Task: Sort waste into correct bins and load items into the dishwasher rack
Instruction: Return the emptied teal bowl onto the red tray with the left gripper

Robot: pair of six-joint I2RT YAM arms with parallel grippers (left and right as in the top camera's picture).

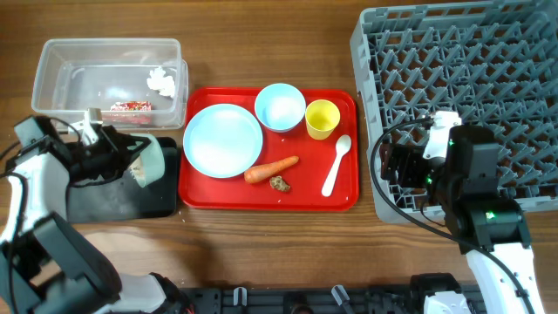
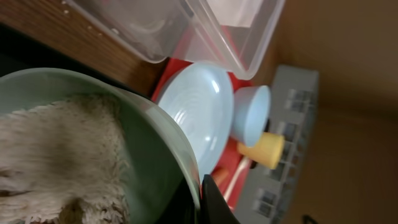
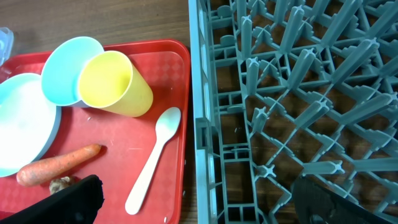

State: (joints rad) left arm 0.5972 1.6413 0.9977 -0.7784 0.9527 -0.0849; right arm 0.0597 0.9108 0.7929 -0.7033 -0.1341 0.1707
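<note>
Next, my left gripper releases the mint bowl on the middle of the light-blue dish (image 1: 226,146) (image 2: 199,123) on the red tray.
My left gripper (image 1: 131,161) is shut on the rim of a mint bowl (image 1: 150,160) and holds it tilted over the black tray (image 1: 122,196). In the left wrist view (image 2: 200,194) the bowl (image 2: 143,143) holds a fluffy off-white lump with brown patches. The clear tub (image 1: 61,74) contains the red wrapper (image 1: 131,106) and white tissue (image 1: 161,82). The light-blue dish (image 1: 222,139), pale blue bowl (image 1: 280,106), yellow cup (image 1: 322,119), white spoon (image 1: 336,164), carrot (image 1: 271,169) and brown scrap (image 1: 280,183) lie on the red tray (image 1: 349,199). My right gripper (image 1: 397,164) is open and empty over the left edge of the grey rack (image 1: 488,52).
In the right wrist view the spoon (image 3: 152,162), cup (image 3: 115,84), carrot (image 3: 59,165) and scrap (image 3: 60,183) lie left of the rack wall (image 3: 199,93). The red tray sits between the bins and the rack. Cables trail from both arms.
</note>
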